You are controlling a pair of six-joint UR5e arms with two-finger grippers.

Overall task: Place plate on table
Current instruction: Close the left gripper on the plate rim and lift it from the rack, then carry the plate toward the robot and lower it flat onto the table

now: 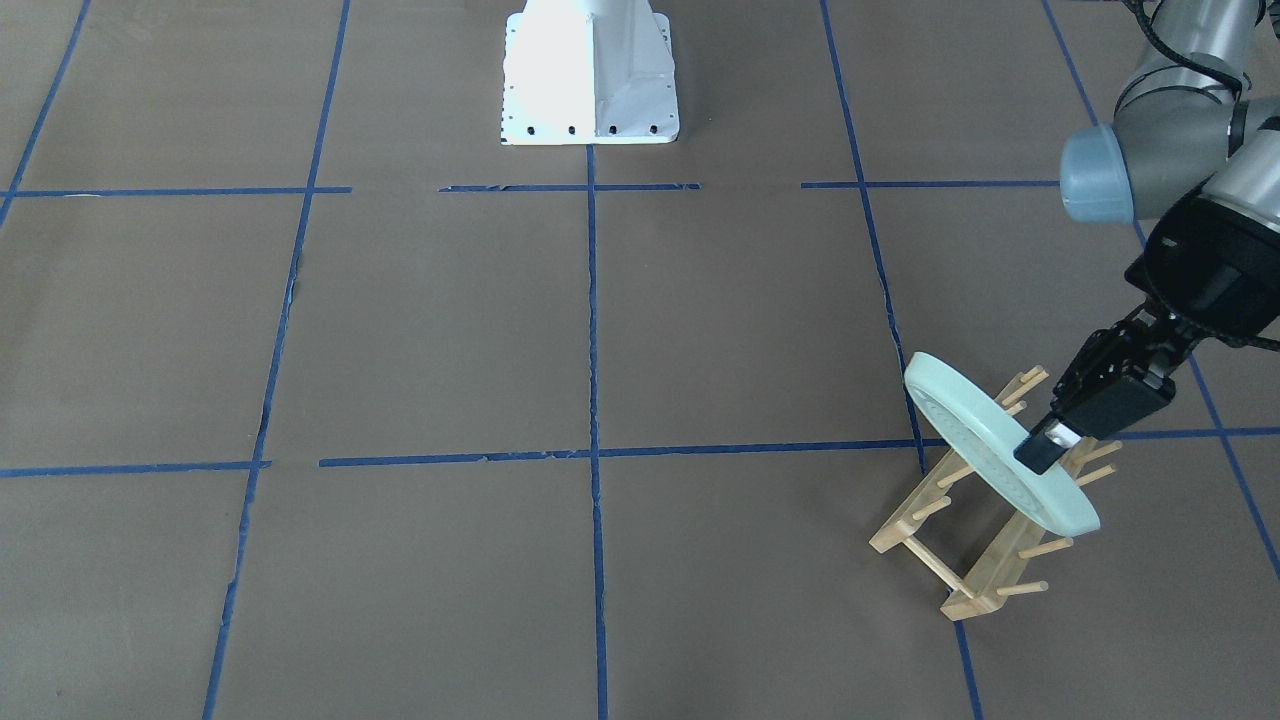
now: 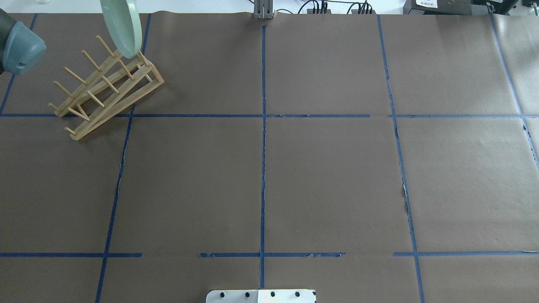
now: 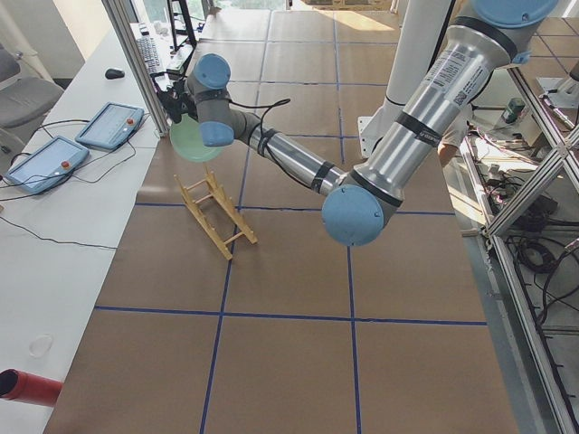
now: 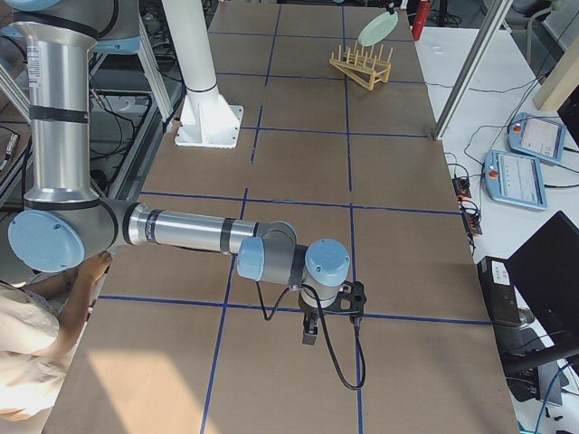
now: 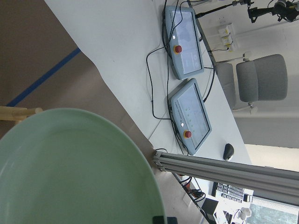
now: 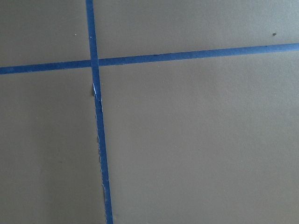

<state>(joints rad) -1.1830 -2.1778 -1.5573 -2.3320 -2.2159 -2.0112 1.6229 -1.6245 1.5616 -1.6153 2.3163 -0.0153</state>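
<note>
Next, my left gripper lets go of the plate on the bare table [image 1: 749,320] between the white robot base and the wooden peg rack.
The pale mint-green plate [image 1: 960,420] stands on edge, tilted, over the far end of the light wooden peg rack [image 1: 985,560]. My left gripper [image 1: 1040,452] is shut on the plate's rim, one finger on each face. In the overhead view the plate [image 2: 120,25] is above the rack [image 2: 105,88] at the far left. I cannot tell whether its lower edge still touches the pegs. The plate fills the lower left of the left wrist view [image 5: 70,168]. My right gripper [image 4: 308,334] hangs high over the brown taped table [image 2: 328,181], far from the plate; I cannot tell if it is open or shut.
The white robot base [image 1: 590,70] stands at the table's middle edge. Beyond the far edge near the rack are two teach pendants [image 3: 113,125] and a metal frame post [image 3: 136,63]. A person [image 4: 36,362] stands by the right arm's base.
</note>
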